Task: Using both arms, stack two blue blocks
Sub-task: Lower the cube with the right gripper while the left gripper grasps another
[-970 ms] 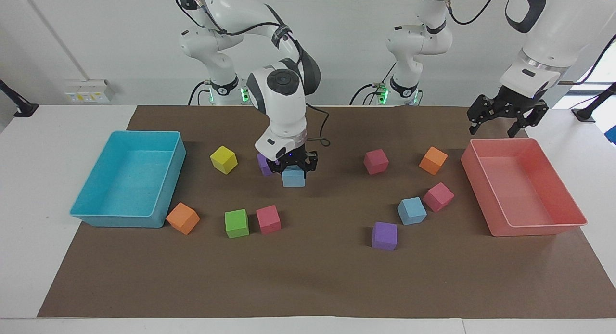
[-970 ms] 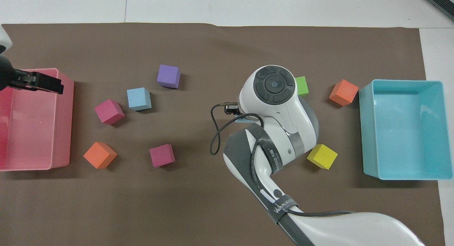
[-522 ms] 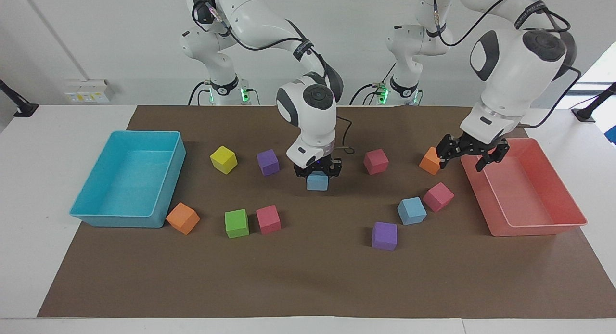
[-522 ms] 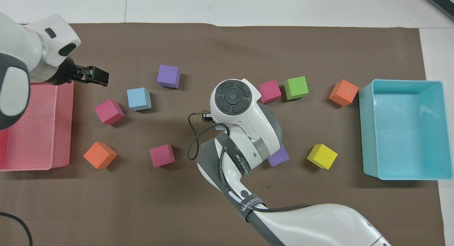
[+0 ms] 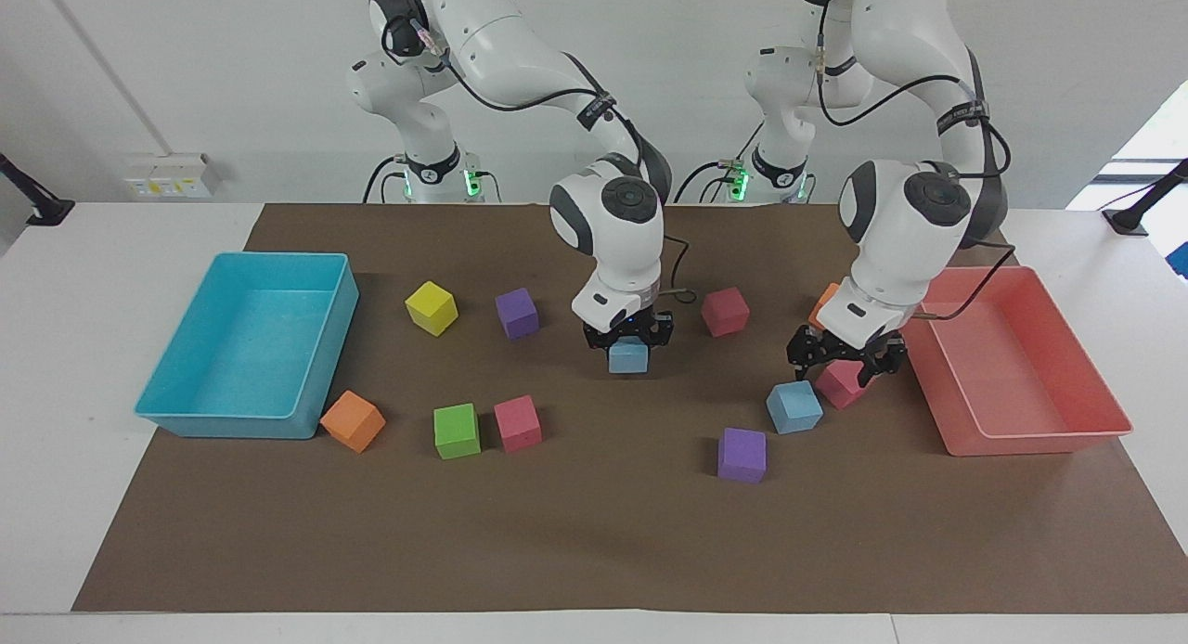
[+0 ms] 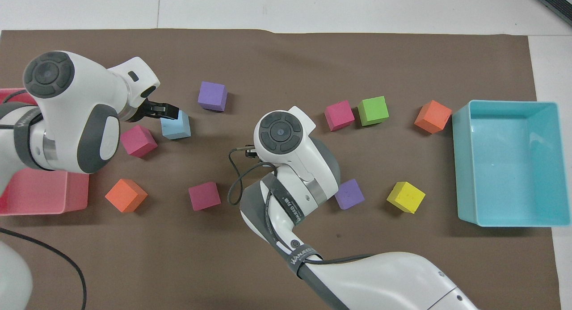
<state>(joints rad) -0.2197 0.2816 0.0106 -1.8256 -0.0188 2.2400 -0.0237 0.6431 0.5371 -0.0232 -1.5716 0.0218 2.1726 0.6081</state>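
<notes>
The blue block will leave my right gripper on the brown mat (image 6: 277, 161) between the purple cubes. The blue block is held low over the mat's middle.
My right gripper (image 5: 629, 341) is shut on one blue block (image 5: 628, 358) and holds it low over the middle of the brown mat. In the overhead view the right arm's wrist hides this block. The second blue block (image 5: 794, 406) (image 6: 175, 125) rests on the mat toward the left arm's end. My left gripper (image 5: 845, 360) (image 6: 166, 109) hangs open above that second blue block, with a pink cube (image 5: 838, 390) right beside the block and a little nearer to the robots. Nothing is between its fingers.
A pink tray (image 5: 1030, 440) stands at the left arm's end and a turquoise tray (image 5: 223, 425) at the right arm's end. Loose cubes lie around: purple (image 5: 742, 455), pink (image 5: 725, 311), purple (image 5: 517, 312), yellow (image 5: 432, 307), green (image 5: 457, 431), pink (image 5: 517, 422), orange (image 5: 353, 420), pink, orange.
My right gripper carried its blue block toward the left arm's end of the table. My left arm swung away from the pink tray and came down beside the second blue block.
</notes>
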